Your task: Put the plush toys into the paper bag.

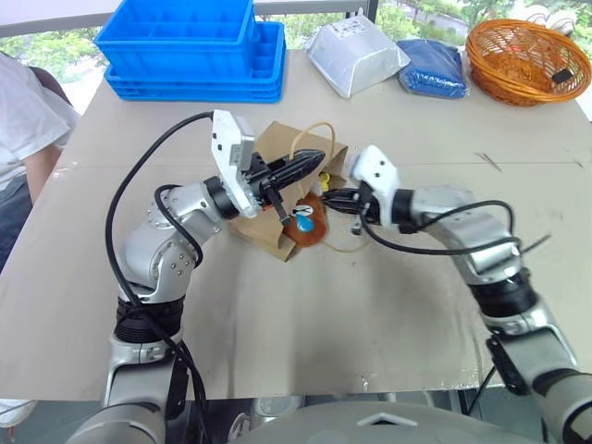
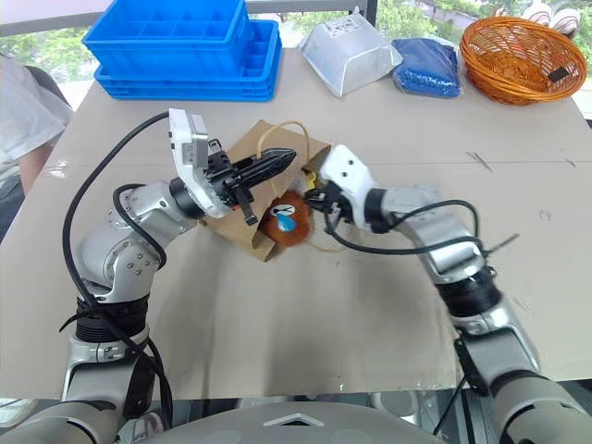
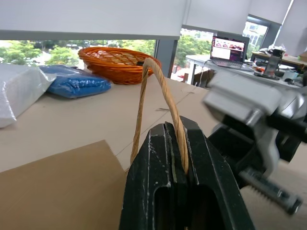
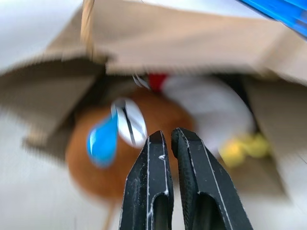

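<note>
The paper bag is lying on its side with the brown bear poking out, so the robot's right gripper will grab the bag's loose handle (image 1: pixel 351 250) and lift the bag upright.
The brown paper bag (image 1: pixel 274 144) lies on its side at the table's middle, mouth toward the right. My left gripper (image 1: pixel 314 163) is shut on one twisted handle (image 3: pixel 163 91), lifting the bag's upper edge. The brown bear head (image 1: pixel 305 223) with its blue mark sits in the mouth, partly sticking out. Behind it inside the bag lies the white toy (image 4: pixel 211 106), with its red tip and yellow end (image 4: pixel 244 146). My right gripper (image 1: pixel 331 197) is shut with nothing between its fingers, just in front of the bear at the bag's mouth. The other handle (image 1: pixel 350 246) lies loose on the table.
At the table's far edge stand stacked blue crates (image 1: pixel 190 46), a silver-white pouch (image 1: pixel 356 55), a blue packet (image 1: pixel 433 67) and an orange basket (image 1: pixel 527 60). A person in a white shirt (image 1: pixel 23 120) is at the left edge.
</note>
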You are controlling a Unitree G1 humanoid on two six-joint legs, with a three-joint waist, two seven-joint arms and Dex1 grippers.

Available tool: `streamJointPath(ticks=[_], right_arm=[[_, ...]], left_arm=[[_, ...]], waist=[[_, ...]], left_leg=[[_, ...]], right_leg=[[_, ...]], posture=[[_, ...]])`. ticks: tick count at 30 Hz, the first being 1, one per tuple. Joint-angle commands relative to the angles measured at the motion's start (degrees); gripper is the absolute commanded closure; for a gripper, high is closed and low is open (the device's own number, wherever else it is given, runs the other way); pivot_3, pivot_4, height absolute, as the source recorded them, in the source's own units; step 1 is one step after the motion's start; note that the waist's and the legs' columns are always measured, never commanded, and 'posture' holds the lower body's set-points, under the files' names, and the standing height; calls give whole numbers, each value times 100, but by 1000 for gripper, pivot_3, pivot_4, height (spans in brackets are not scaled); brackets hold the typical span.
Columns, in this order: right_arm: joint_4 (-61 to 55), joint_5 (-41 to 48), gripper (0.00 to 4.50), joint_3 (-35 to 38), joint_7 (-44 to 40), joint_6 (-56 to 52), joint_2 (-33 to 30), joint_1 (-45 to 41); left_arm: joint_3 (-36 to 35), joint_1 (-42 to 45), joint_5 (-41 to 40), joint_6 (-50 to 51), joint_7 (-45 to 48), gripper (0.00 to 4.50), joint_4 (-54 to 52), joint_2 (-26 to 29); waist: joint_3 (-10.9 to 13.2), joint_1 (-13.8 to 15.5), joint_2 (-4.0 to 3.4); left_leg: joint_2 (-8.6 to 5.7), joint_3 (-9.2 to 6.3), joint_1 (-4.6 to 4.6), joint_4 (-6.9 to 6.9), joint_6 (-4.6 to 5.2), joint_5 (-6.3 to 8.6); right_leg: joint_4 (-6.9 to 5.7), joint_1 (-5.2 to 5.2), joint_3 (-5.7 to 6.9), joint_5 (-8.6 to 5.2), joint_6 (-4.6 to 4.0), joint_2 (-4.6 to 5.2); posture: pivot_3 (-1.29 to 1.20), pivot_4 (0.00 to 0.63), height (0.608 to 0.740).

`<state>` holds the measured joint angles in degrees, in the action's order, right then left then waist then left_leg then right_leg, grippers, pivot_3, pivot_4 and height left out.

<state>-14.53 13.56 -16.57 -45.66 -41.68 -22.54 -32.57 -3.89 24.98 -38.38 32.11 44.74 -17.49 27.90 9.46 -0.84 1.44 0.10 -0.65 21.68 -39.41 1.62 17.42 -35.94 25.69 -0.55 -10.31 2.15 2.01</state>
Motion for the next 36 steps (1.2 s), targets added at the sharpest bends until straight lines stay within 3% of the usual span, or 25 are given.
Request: streamJointPath(ticks=[1,2,4,11,15,20,24,27,28,29,30,36], right_arm=[[-638,238,4369,318,148,-512,-214,287],[-787,394,4369,500,182,-781,-306,483],[-1137,659,3560,938,373,-1323,-416,974],[-1914,1173,160,1822,1252,-2615,-87,1875],[-1835,1585,65,2146,1477,-2952,424,1982],[-1034,1814,65,1916,1584,-2940,1058,1778],[-614,1813,1742,1836,1625,-2712,1209,1659],[-420,1884,3273,1813,1575,-2505,1300,1561],[-412,1888,3521,1798,1549,-2412,1298,1554],[-420,1898,4170,1812,1549,-2332,1306,1552],[-445,1962,4474,1873,1563,-2313,1319,1552],[-1299,3853,4474,3427,1917,-2867,1504,935]], left_arm=[[-46,112,-46,-84,29,4500,-136,6],[-46,121,-42,-94,37,4500,-129,7],[-41,133,-27,-120,64,4500,-120,15],[-51,128,-13,-138,130,4500,-104,53],[-44,126,-13,-130,154,4500,-99,53],[-28,171,-14,-102,177,4500,-76,54],[-41,159,-21,-85,164,4500,-104,64],[-75,107,-41,-52,108,4500,-181,80],[-94,92,-51,-36,80,4500,-206,84],[-108,83,-57,-28,59,4500,-222,86],[-114,74,-53,-33,38,4500,-241,83],[-719,491,-938,517,-790,4500,-91,-313]], waist=[[0,-15,0],[0,-1,0],[0,17,0],[-1,-9,1],[-1,8,0],[-1,-5,1],[-2,0,0],[-2,-10,0],[-2,-8,0],[-2,-9,0],[-3,-9,0],[-1,13,-1]], left_leg=[[2,0,-2,1,0,0],[3,0,-4,2,1,0],[5,-2,-3,2,3,1],[2,12,-6,0,11,6],[3,5,-6,0,22,12],[3,11,-7,-1,18,10],[2,10,-8,0,5,3],[2,11,-8,0,3,2],[2,10,-8,0,3,1],[2,8,-8,0,3,2],[2,9,-9,0,3,2],[4,2,-1,-3,8,4]], right_leg=[[-3,0,0,0,0,-3],[-5,0,-1,0,-1,-7],[-7,0,1,-1,-1,-8],[-3,-1,-17,0,1,-6],[-6,-2,-12,-1,0,-17],[-5,-2,-19,-1,0,-16],[-5,-3,-18,-1,0,-16],[-5,-2,-18,-1,0,-17],[-6,-2,-18,-1,0,-17],[-6,-2,-17,-1,0,-17],[-6,-2,-17,-1,0,-17],[-6,-1,-14,0,1,-10]], posture=[[0,150,740],[0,150,740],[0,150,740],[0,150,740],[0,150,740],[0,150,740],[0,150,740],[0,150,740],[0,150,740],[0,150,740],[0,150,740],[0,150,740]])
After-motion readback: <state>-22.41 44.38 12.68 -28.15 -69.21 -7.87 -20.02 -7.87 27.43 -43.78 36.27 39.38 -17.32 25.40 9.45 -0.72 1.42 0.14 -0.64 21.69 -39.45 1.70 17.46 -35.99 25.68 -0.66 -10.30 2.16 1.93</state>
